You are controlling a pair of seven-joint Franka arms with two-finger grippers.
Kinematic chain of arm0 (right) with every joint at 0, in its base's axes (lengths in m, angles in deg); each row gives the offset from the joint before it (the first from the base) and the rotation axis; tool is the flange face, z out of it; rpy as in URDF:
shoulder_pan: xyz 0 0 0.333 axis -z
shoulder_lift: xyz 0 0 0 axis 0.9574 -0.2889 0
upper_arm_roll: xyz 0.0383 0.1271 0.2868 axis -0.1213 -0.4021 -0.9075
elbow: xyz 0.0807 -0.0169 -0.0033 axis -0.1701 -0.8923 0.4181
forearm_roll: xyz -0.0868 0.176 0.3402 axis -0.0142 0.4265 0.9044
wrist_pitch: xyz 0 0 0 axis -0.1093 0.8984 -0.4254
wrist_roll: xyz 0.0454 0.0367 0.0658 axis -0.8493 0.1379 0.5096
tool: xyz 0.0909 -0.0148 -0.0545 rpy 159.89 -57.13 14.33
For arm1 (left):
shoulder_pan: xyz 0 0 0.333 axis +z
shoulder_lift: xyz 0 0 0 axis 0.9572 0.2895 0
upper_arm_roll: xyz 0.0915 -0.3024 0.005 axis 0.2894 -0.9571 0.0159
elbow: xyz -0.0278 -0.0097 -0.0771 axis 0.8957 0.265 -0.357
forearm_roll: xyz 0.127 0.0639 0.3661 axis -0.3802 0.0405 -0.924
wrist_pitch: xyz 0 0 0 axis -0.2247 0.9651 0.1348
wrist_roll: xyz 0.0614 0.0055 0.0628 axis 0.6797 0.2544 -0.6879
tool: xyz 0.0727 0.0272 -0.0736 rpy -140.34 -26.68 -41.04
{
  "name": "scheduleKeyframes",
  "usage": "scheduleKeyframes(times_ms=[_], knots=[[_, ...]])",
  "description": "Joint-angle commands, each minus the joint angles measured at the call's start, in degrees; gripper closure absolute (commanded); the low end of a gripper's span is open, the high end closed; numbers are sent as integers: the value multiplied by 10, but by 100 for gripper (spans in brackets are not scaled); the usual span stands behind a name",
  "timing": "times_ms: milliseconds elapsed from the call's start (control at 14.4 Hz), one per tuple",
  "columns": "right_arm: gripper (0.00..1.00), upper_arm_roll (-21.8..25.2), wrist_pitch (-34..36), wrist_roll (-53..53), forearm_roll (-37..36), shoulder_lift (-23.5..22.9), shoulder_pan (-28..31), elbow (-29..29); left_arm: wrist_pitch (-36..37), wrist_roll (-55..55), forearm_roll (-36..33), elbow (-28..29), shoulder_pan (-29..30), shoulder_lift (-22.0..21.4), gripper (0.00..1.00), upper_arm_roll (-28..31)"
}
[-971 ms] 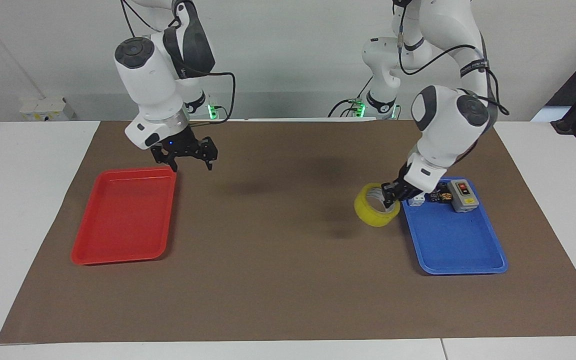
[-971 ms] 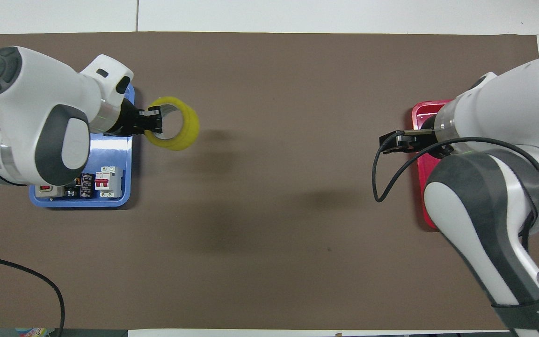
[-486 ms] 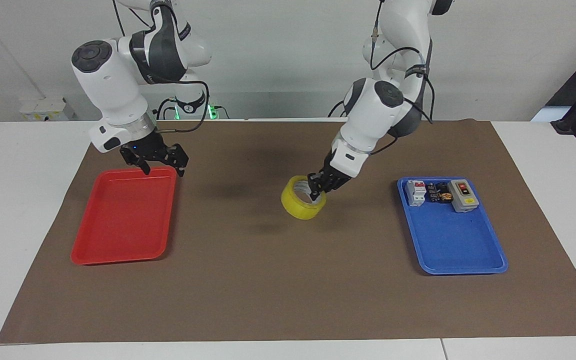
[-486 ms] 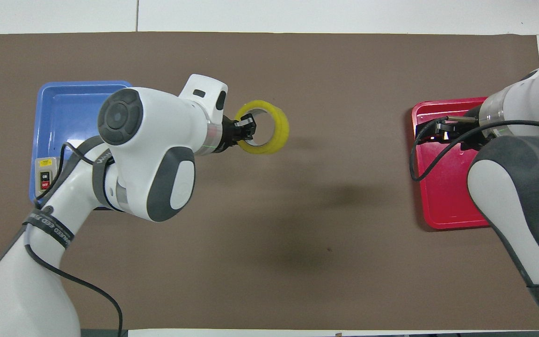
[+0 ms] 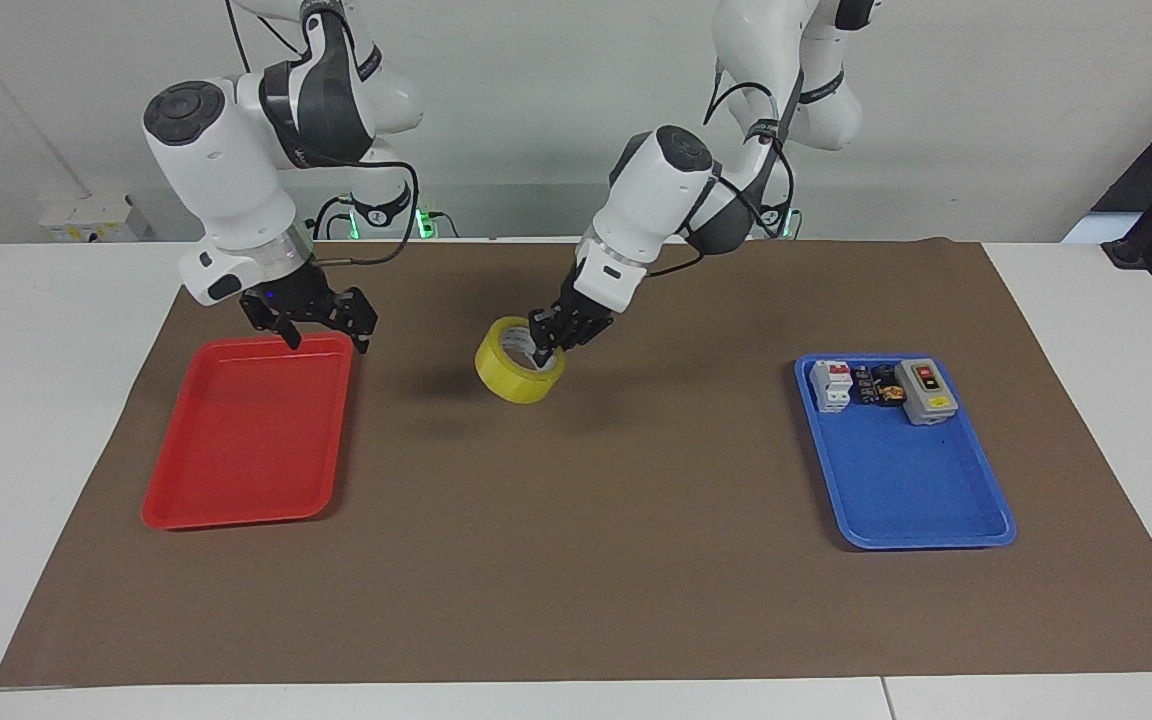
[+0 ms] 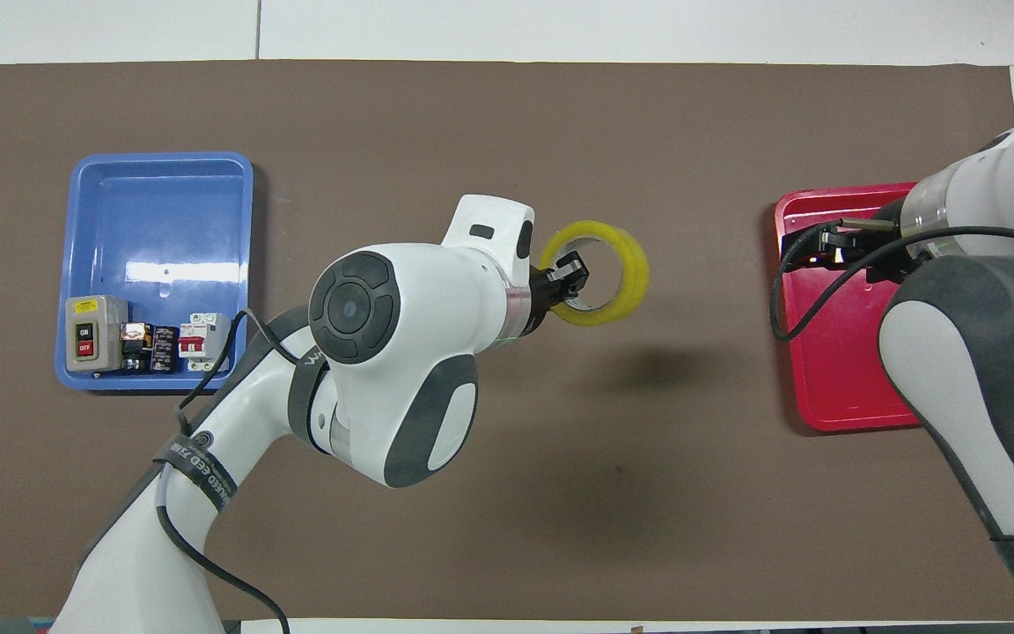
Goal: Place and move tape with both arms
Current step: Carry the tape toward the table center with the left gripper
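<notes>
I need to release the tape with my left gripper on the brown mat (image 6: 540, 323), about halfway between the blue tray and the red tray.
The tape (image 5: 514, 384), a yellow ring with a pale core, hangs tilted over the middle of the brown mat, between the two trays. My left gripper (image 5: 543, 350) is shut on its wall, one finger inside the ring and one outside. From overhead the tape (image 6: 635, 275) shows as a ring with the left gripper (image 6: 570, 271) at its rim. My right gripper (image 5: 311, 325) waits open and empty over the red tray's (image 5: 246, 450) inner edge. In the overhead view the right gripper (image 6: 834, 246) is over the red tray (image 6: 824, 387).
A blue tray (image 5: 911, 490) lies toward the left arm's end and holds a grey switch box (image 5: 926, 391), a white breaker (image 5: 831, 384) and small dark parts along its edge nearest the robots. The brown mat (image 5: 576, 560) covers the white table.
My left arm has carried the tape from beside the blue tray to over the mat's middle, toward the red tray. The right gripper moved toward its own end of the table, over the red tray's edge, then held still.
</notes>
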Motion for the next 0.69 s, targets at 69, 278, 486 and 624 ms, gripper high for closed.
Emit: scheduleKeyframes(times_ms=[69,278,486,624], knots=[[0,-2,0,85,7,5,57,-7,-27,-33,18,1,-9,-2,100,-8],[0,-2,0,94,15,5,63,-8,3,-35,-9,8,-18,10,100,-4],[0,-2,-1,93,15,5,61,-8,71,-65,-130,7,-14,26,100,-2],[0,-2,-1,93,15,5,59,-9,74,-95,-201,2,-15,44,100,-1]])
